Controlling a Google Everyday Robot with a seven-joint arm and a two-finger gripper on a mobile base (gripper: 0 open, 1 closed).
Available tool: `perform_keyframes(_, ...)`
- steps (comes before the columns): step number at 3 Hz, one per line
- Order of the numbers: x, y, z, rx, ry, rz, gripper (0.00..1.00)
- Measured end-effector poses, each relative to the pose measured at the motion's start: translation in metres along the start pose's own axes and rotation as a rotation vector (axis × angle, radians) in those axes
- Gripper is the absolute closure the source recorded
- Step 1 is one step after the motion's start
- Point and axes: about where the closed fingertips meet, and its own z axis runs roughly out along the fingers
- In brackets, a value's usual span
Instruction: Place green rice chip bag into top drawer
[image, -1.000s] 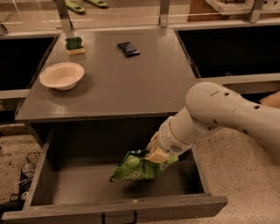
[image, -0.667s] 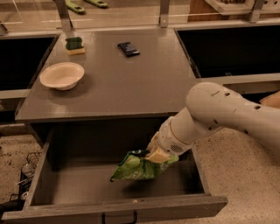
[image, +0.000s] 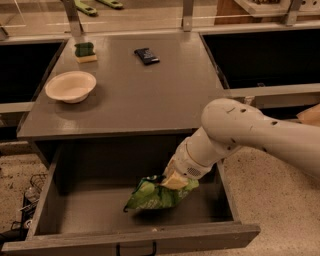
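My gripper is to let go of the green rice chip bag on the drawer's grey bottom, a little behind the black handle (image: 156, 203).
The green rice chip bag (image: 156, 194) hangs inside the open top drawer (image: 75, 210), just above its grey floor, right of centre. My gripper (image: 176, 181) reaches down into the drawer from the right on a white arm and is shut on the bag's right end. The drawer is pulled out, with its black handle (image: 136, 249) at the bottom edge of the view. The bag tilts with its left end lower.
On the grey counter (image: 150, 95) above the drawer stand a white bowl (image: 70, 86), a green-and-yellow sponge (image: 85, 52) and a small dark packet (image: 147, 55). Dark recesses flank the counter on both sides. The speckled floor (image: 270, 200) lies to the right.
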Motion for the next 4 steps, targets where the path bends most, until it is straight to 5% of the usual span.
perform_keyframes(4, 0.012, 0.005, 0.040, -0.051, 0.060, 0.035, 1.00)
